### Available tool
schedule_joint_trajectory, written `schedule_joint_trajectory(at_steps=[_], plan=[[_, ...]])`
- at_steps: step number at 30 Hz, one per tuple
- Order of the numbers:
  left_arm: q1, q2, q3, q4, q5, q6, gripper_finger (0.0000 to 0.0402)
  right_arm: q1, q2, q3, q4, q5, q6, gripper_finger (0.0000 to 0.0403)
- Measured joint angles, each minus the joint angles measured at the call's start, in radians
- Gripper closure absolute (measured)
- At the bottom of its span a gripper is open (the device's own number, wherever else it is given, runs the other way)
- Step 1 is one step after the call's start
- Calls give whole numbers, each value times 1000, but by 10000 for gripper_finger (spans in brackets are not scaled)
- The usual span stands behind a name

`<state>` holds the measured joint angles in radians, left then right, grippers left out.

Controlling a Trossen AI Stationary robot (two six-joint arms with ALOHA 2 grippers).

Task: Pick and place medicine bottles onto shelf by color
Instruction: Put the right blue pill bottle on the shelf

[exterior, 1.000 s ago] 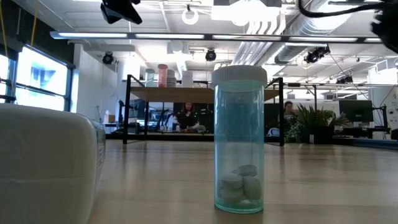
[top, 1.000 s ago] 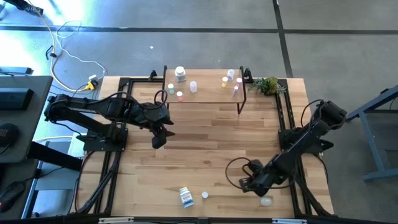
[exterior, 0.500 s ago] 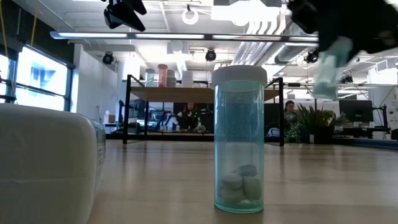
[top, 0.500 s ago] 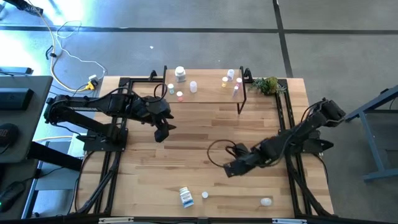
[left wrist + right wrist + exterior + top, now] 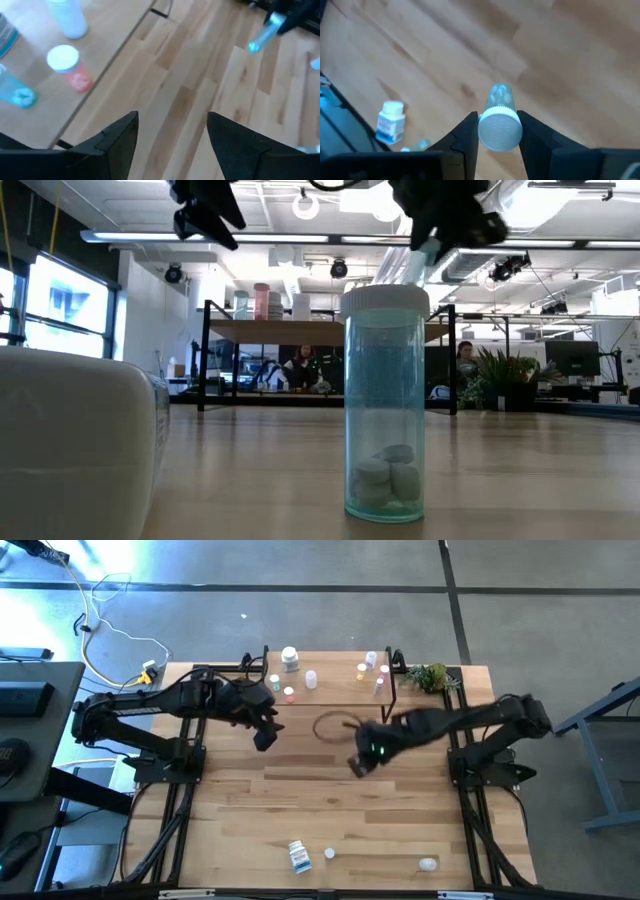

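Note:
My right gripper should set the blue-tinted bottle down on the shelf (image 5: 357,691), just in front of the yellow bottle.
The shelf (image 5: 335,690), a small light-wood board on black legs, stands at the table's far edge with several medicine bottles upright on it, such as a pink one (image 5: 70,67) and a blue one (image 5: 15,92). My right gripper (image 5: 358,762) hangs above the table's middle, just near of the shelf, shut on a clear blue-tinted bottle (image 5: 499,127) with a white cap. My left gripper (image 5: 265,736) is open and holds nothing (image 5: 172,135), above the table by the shelf's left near corner. Three more bottles sit by the near edge (image 5: 299,856) (image 5: 329,853) (image 5: 428,863). My right gripper pinches the bottle's white cap end (image 5: 500,131) between its two fingers (image 5: 468,136). The fingers slant down from above. The bottle's clear body (image 5: 499,93), with pills in it, sticks out beyond the fingertips along them. It is lifted clear of the table, tilted (image 5: 425,258).
A green plant (image 5: 432,676) stands at the far right corner beside the shelf. In the low view a blue-tinted bottle (image 5: 385,405) and a white bottle (image 5: 70,445) stand close by. Bare tabletop lies between the shelf and the near bottles.
My right gripper has risen from the table's near right and swung toward the far edge and the shelf, rolling its wrist, with the bottle kept between its fingers and lifted clear. My left gripper has drifted a little toward the far edge, staying open.

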<state>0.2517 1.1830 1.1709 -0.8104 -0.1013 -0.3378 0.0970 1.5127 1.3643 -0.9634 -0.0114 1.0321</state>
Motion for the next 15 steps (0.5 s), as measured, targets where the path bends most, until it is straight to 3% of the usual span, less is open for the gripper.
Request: schedule_joint_trajectory(at_steps=[7, 15], plan=[[58, 32, 0, 0, 0, 23, 176, -200, 0, 156, -92, -16, -292, 299], [89, 39, 0, 8, -13, 42, 176, -406, 0, 234, -125, -78, -515, 299]])
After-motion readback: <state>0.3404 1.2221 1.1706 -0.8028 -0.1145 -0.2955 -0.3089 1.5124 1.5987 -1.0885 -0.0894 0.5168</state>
